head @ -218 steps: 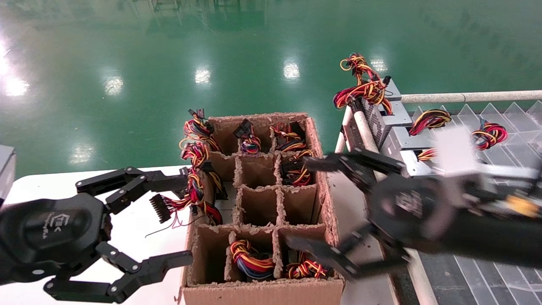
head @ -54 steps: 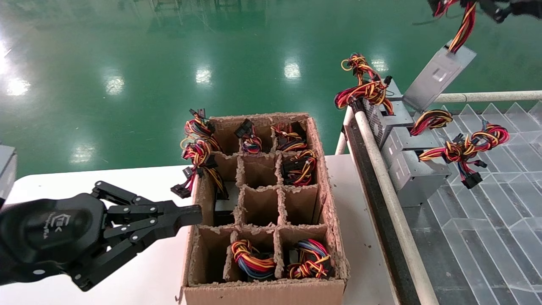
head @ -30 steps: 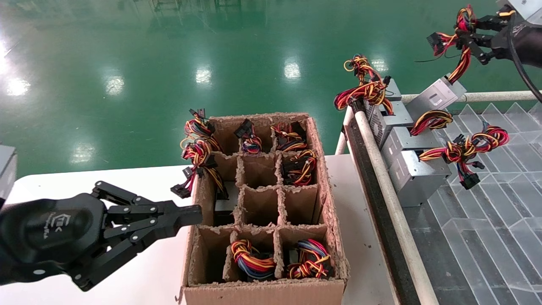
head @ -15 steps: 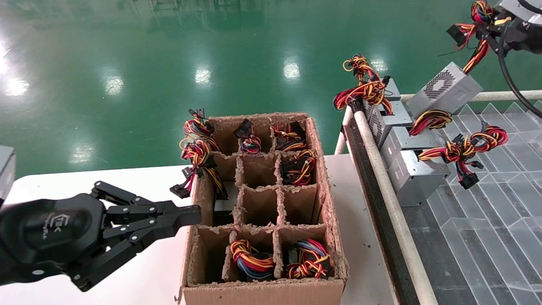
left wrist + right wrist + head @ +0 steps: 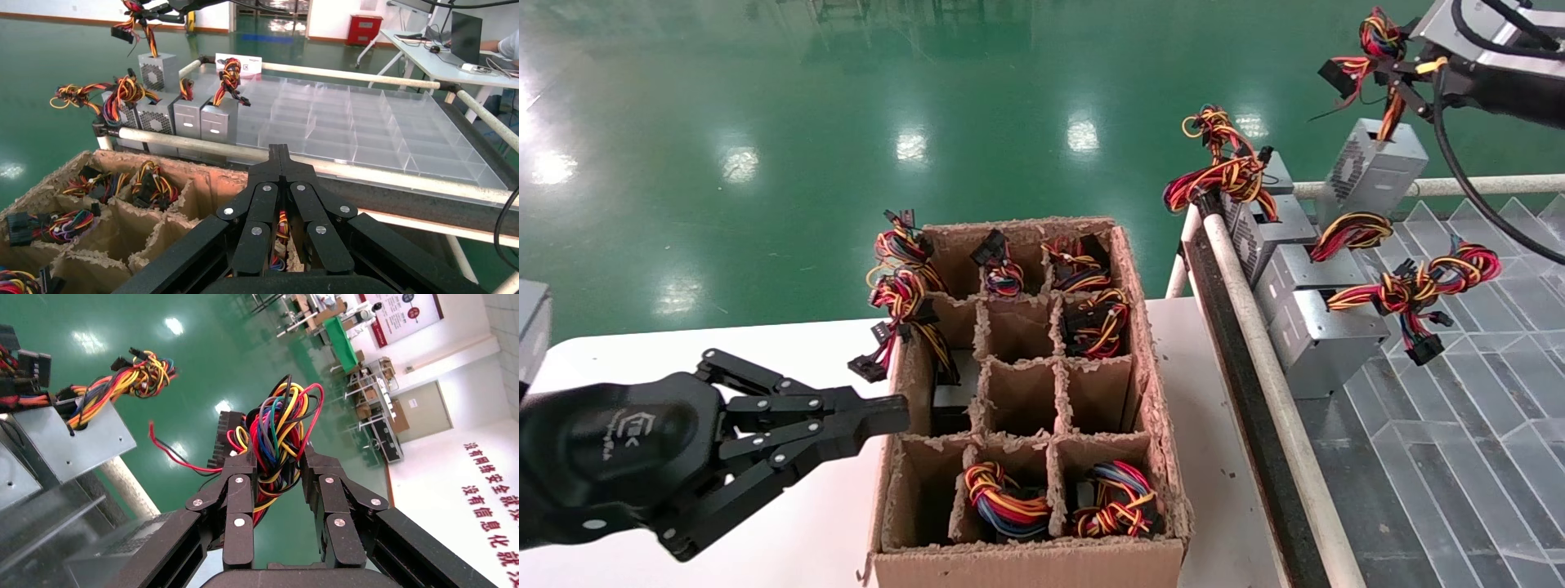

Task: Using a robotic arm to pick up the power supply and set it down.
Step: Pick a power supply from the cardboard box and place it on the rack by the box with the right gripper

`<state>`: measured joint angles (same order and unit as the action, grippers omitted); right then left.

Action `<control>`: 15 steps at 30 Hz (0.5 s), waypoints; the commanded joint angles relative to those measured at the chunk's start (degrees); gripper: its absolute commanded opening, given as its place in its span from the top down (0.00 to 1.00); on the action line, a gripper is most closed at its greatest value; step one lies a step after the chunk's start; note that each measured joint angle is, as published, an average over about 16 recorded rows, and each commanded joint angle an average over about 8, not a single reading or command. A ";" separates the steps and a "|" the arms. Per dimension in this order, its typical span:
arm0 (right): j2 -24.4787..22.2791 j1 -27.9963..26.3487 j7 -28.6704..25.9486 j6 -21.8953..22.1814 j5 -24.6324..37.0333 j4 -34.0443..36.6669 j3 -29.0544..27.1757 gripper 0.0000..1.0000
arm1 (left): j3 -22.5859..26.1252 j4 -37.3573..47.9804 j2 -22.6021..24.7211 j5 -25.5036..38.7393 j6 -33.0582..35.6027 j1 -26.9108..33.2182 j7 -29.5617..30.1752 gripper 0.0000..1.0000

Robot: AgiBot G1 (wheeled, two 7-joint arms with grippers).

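Observation:
Next, I release the power supply, hanging above the rack's far end, with my right gripper beside the farthest box in the row (image 5: 1321, 186), by the rack's far rail.
The power supply (image 5: 1373, 163), a silver-grey box with vent holes, hangs by its wires above the far end of the rack, just beyond the row of boxes. My right gripper (image 5: 1403, 80) at the top right is shut on its red, yellow and black wire bundle (image 5: 278, 425); in the right wrist view that gripper (image 5: 276, 456) has the wires pinched between both fingers. The left wrist view shows the same hanging power supply (image 5: 158, 64) far off. My left gripper (image 5: 891, 412) is shut and holds nothing, its tips at the cardboard box's left wall; it fills the lower left wrist view (image 5: 279, 150).
The brown cardboard divider box (image 5: 1026, 563) on the white table (image 5: 821, 523) holds wire bundles in several cells. Right of it, behind a white rail (image 5: 1254, 327), a rack of clear dividers (image 5: 1459, 457) carries a row of power supplies (image 5: 1316, 343).
My right gripper has shifted left with the wire bundle. The hanging power supply has swung from a tilted pose to nearly upright over the rack's far end. The left arm has not moved.

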<state>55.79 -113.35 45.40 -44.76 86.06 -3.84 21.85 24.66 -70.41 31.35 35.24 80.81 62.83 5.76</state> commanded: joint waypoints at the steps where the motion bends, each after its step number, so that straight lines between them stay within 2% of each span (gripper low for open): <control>1: 0.04 0.00 0.82 -0.40 -0.63 0.31 -0.42 1.00 | 0.00 0.00 0.00 0.00 0.00 0.00 0.00 1.00; 9: 1.43 -0.36 0.29 -3.80 -0.95 2.33 -0.56 1.00 | 0.00 0.00 0.00 0.00 0.00 0.00 0.00 1.00; 15: 2.35 -0.36 0.20 -4.54 -0.79 3.01 -0.42 1.00 | 0.00 0.00 0.00 0.00 0.00 0.00 0.00 1.00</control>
<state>58.01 -113.73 45.49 -49.11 85.16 -0.85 21.34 24.66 -70.41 31.35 35.24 80.81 62.83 5.76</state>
